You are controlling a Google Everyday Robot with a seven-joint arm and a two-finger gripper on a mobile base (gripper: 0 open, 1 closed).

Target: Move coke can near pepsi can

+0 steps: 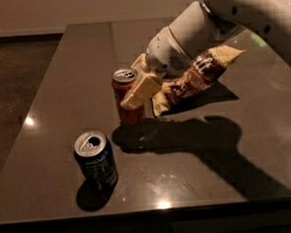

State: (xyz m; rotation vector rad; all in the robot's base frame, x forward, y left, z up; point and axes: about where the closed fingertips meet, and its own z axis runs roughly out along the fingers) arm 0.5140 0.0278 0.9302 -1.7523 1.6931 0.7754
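I have the coke can to set down. Next, my gripper lets go of it close beside the pepsi can point(140, 165), on the dark table near its front edge.
The coke can point(127, 97), red-orange with a silver top, is held upright just above the dark table point(212, 154), near its middle. My gripper point(134, 92) is shut on the coke can, with one pale finger point(140, 89) across its right side. The pepsi can point(95, 161), dark navy with a silver top and pull-tab hole, stands upright toward the front left. The coke can is behind and to the right of it, about one can height away.
A brown chip bag point(192, 78) lies just right of the gripper, partly under the white arm point(214, 20). The table's front edge runs just below the pepsi can. The table's left edge drops to a dark floor point(15, 87).
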